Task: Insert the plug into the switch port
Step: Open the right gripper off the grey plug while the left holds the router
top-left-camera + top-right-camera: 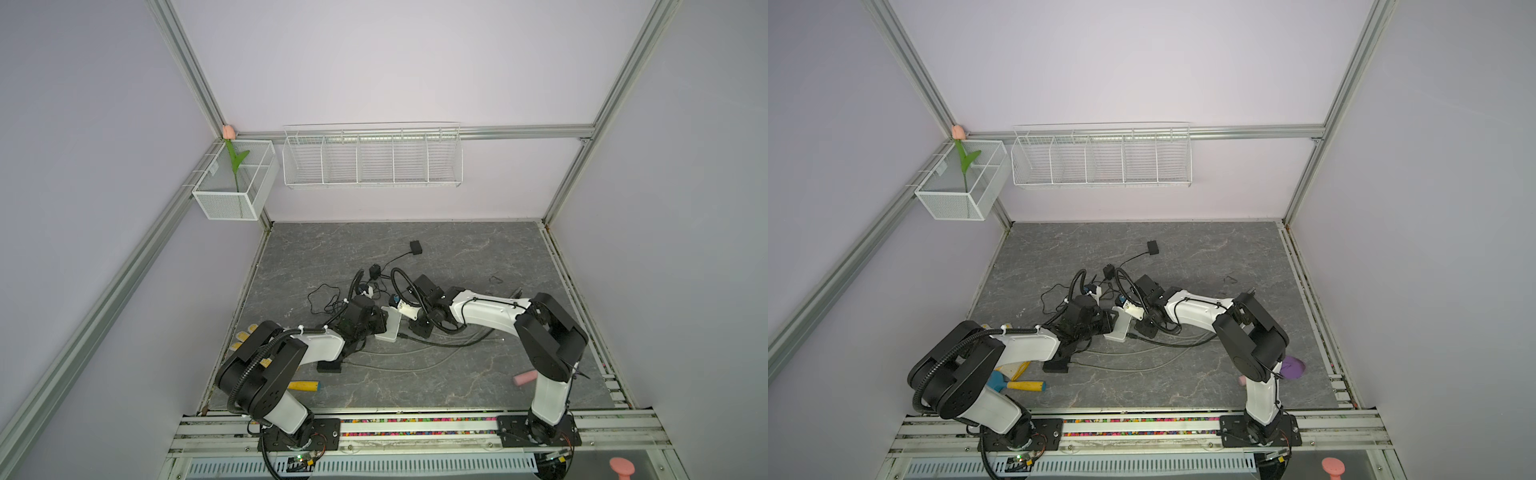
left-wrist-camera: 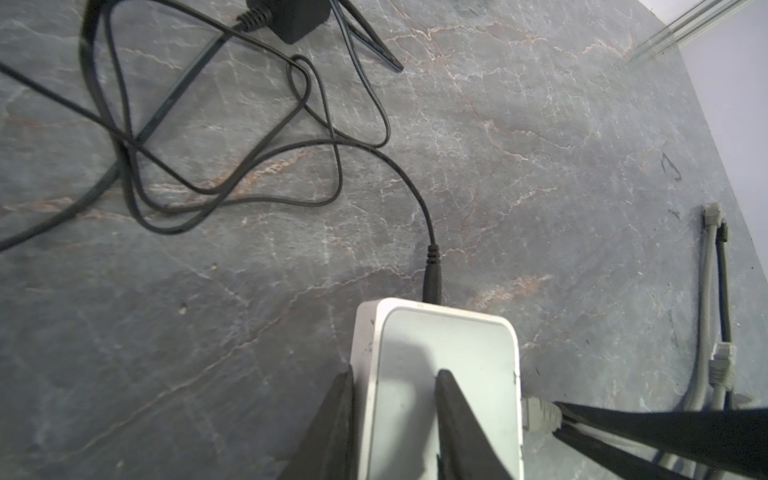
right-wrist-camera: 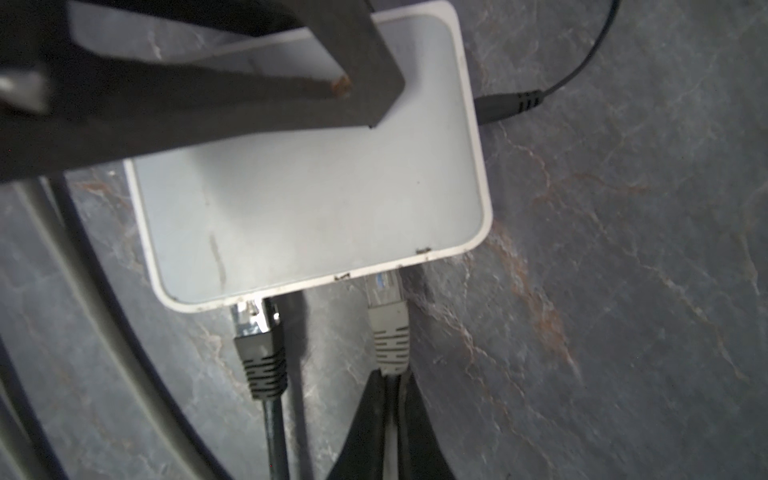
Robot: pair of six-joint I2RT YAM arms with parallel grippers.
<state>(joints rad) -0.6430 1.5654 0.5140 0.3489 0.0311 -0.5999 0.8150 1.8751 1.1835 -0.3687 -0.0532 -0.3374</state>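
I hold the grey cable behind the plug's boot with my right gripper, so I will regrip the boot itself [image 3: 391,334] before pushing the plug into the port.
The white switch [image 3: 307,195] lies on the grey stone-look table and shows in both top views [image 1: 388,326] [image 1: 1119,328]. My left gripper [image 2: 397,372] is shut on the switch [image 2: 436,340], one finger against its side wall and one on its top face. The grey plug [image 3: 384,307] has its clear tip at the switch's port edge; how deep it sits is hidden. My right gripper [image 3: 390,378] is shut on the grey cable right behind the plug's boot. A black plug [image 3: 259,345] sits in a neighbouring port.
A black power lead [image 2: 432,266] enters the switch's far side, with loops of black cable [image 2: 208,166] and an adapter [image 2: 291,16] beyond. Spare network cables [image 2: 712,216] lie near the table's edge. A pink block [image 1: 525,378] and a yellow-handled tool [image 1: 305,385] lie near the front.
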